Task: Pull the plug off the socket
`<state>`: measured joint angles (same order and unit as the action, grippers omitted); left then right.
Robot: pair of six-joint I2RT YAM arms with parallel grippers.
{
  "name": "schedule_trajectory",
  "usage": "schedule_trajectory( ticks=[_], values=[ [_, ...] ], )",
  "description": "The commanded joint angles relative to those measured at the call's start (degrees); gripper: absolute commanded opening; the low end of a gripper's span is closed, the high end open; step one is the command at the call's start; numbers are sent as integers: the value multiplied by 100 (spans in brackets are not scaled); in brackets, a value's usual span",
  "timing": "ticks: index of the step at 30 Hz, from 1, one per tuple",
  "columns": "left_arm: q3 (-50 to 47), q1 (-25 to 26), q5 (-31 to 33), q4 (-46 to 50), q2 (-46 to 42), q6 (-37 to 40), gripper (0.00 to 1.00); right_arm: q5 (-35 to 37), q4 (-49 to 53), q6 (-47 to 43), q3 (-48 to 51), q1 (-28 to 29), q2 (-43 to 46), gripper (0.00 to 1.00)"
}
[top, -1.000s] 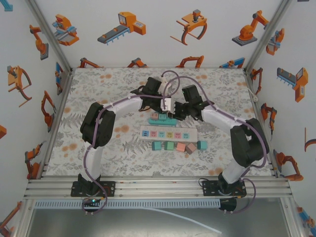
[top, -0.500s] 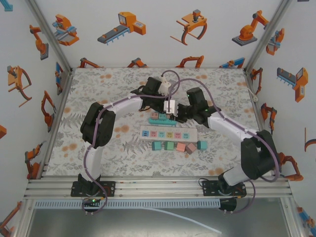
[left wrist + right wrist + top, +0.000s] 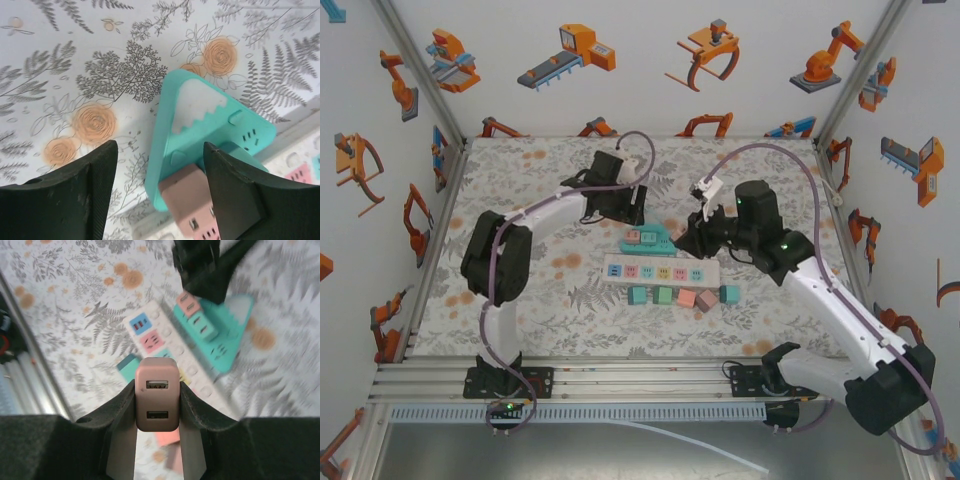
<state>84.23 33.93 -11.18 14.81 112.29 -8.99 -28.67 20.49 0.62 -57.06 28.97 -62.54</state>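
Observation:
My right gripper needs to set the pink two-port USB plug down on the table (image 3: 680, 319) (image 3: 140, 446) just in front of the green and pink cube plugs.
A teal triangular socket (image 3: 655, 240) lies on the table behind the white strip, and fills the middle of the left wrist view (image 3: 200, 112). A pink plug (image 3: 192, 200) and a teal one beside it still sit in its near edge. My left gripper (image 3: 160, 195) hovers over it, open, with the socket's corner and that pink plug between its fingers and nothing gripped; from above it (image 3: 628, 212) is just behind the socket. My right gripper (image 3: 157, 412) is shut on a pink two-port USB plug (image 3: 157, 400), held free above the table, right of the socket (image 3: 222, 332). From above this gripper (image 3: 688, 240) is beside the socket's right end.
A white power strip (image 3: 660, 270) with coloured outlets lies in front of the socket. A row of teal and pink cube plugs (image 3: 682, 296) stands just in front of it. The patterned table (image 3: 520, 290) is walled at the back and both sides.
My right arm has drawn back to the right and upward with the pink plug off the socket. My left gripper has opened and moved back and left, off the socket.

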Motion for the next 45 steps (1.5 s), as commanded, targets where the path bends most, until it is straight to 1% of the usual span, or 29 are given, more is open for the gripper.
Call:
schedule_trajectory(
  ticks=[1, 4, 6, 9, 12, 14, 15, 17, 20, 23, 26, 27, 32, 34, 37, 41, 45],
  values=[
    [-273, -110, -342, -322, -949, -245, 66, 577, 1292, 1533, -504, 30, 12, 13],
    [-760, -177, -667, -540, -1668, -35, 67, 533, 1915, 1864, -653, 30, -105, 13],
    [-1187, -193, -1101, -605, -2274, 399, 68, 398, 2195, 2030, -604, 30, -205, 13],
    [-1717, -118, -1473, -498, -3065, 1056, 70, 167, 2361, 2082, -395, 39, -373, 13],
    [-2064, 25, -2021, 124, -3687, 2052, 73, 89, 2312, 2008, -44, 137, -464, 14],
    [-2203, 228, -2436, 762, -4012, 3103, 75, 64, 2242, 1889, 193, 282, -525, 15],
    [-2278, 359, -2509, 1001, -4196, 3507, 76, 87, 2188, 1864, 309, 375, -563, 15],
    [-2500, 540, -2647, 1214, -4501, 4010, 79, 162, 2012, 1884, 547, 576, -652, 16],
    [-2788, 670, -2926, 1226, -4833, 4408, 84, 327, 1634, 1889, 943, 950, -805, 16],
    [-2872, 736, -3024, 1235, -4930, 4517, 89, 598, 1317, 1954, 1195, 1275, -1022, 16],
    [-2861, 785, -3035, 1253, -4878, 4525, 100, 947, 1205, 1974, 1280, 1535, -1314, 19],
    [-2851, 803, -3028, 1248, -4852, 4522, 97, 1066, 1185, 1957, 1285, 1611, -1436, 19],
    [-2844, 869, -2953, 1253, -4805, 4613, 97, 1566, 1184, 1785, 1212, 1986, -1966, 23],
    [-2841, 878, -2837, 1253, -4802, 4613, 97, 1663, 1206, 1735, 1198, 2069, -2137, 25],
    [-2848, 888, -2692, 1248, -4769, 4583, 97, 1807, 1295, 1664, 1153, 2179, -2342, 29],
    [-2835, 901, -2657, 1209, -4702, 4567, 97, 1897, 1287, 1669, 1153, 2251, -2464, 38],
    [-2801, 922, -2610, 1198, -4622, 4526, 97, 2028, 1299, 1676, 1153, 2252, -2383, 42]
  ],
)
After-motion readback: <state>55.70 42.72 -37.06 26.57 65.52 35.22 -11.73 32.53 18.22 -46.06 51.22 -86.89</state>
